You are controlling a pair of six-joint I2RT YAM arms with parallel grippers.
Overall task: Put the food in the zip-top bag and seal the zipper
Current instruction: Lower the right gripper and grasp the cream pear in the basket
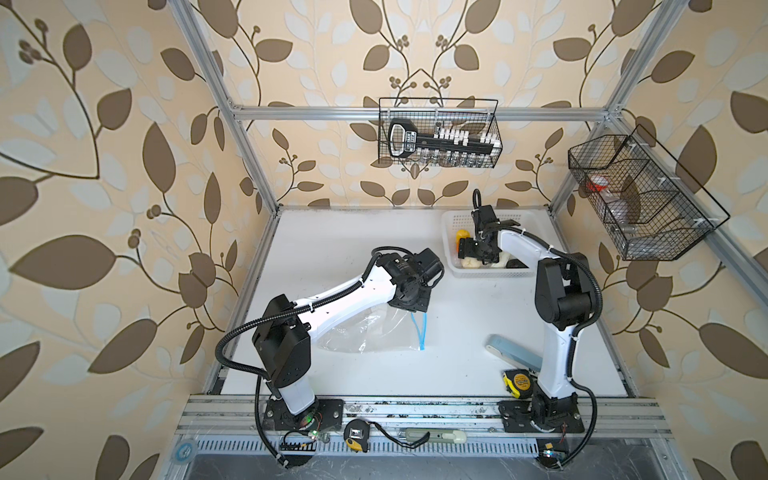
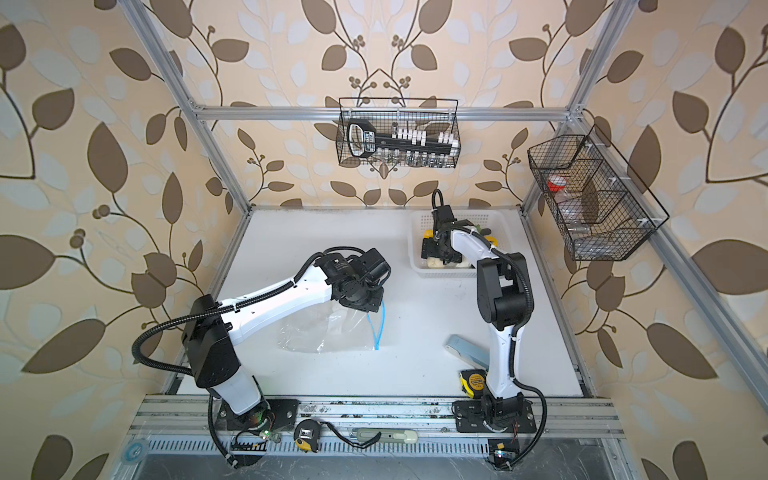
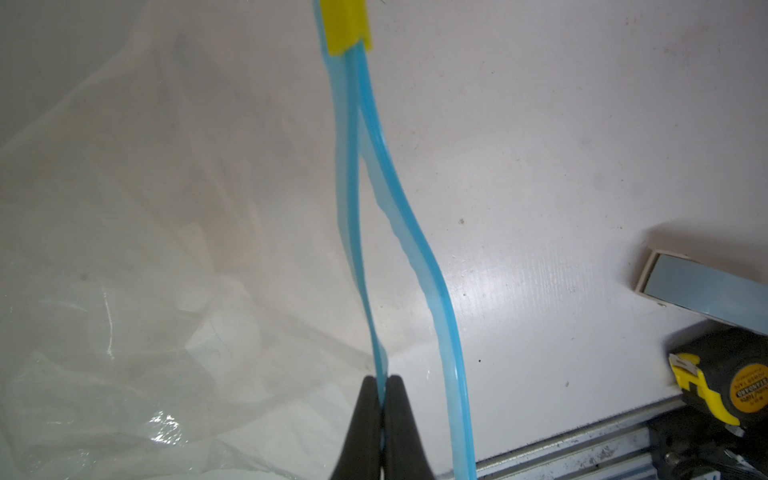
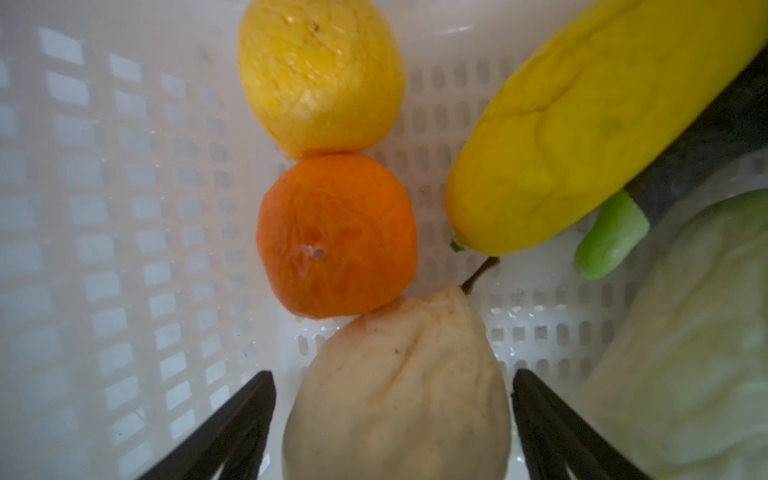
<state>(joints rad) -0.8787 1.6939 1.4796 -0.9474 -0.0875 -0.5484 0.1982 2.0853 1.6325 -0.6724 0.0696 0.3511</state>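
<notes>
Next, my right gripper closes around the wide middle of the beige pear (image 1: 470,262) (image 4: 398,420), which is beside the orange in the white perforated basket.
The clear zip-top bag (image 1: 365,332) (image 2: 328,332) lies crumpled on the white table. Its light-blue zipper (image 1: 419,328) (image 3: 419,257) stands parted into two strips that meet at the yellow slider (image 3: 347,25). My left gripper (image 3: 383,380) is shut on one strip, holding it up off the other. The food lies in the white perforated basket (image 1: 451,232) (image 4: 104,208): a beige pear (image 4: 399,395), an orange (image 4: 336,237), a yellow round fruit (image 4: 320,75), a long yellow piece (image 4: 561,137) and a pale green-white piece (image 4: 685,353). My right gripper (image 4: 392,376) is open, one finger on either side of the pear with a gap on both sides.
A pale blue-grey case (image 1: 513,351) (image 3: 706,291) and a yellow-and-black tape measure (image 1: 517,382) (image 3: 723,382) lie near the right arm's base. Two black wire baskets (image 1: 438,133) (image 1: 640,195) hang on the frame. A metal rail (image 1: 415,409) runs along the table's front edge.
</notes>
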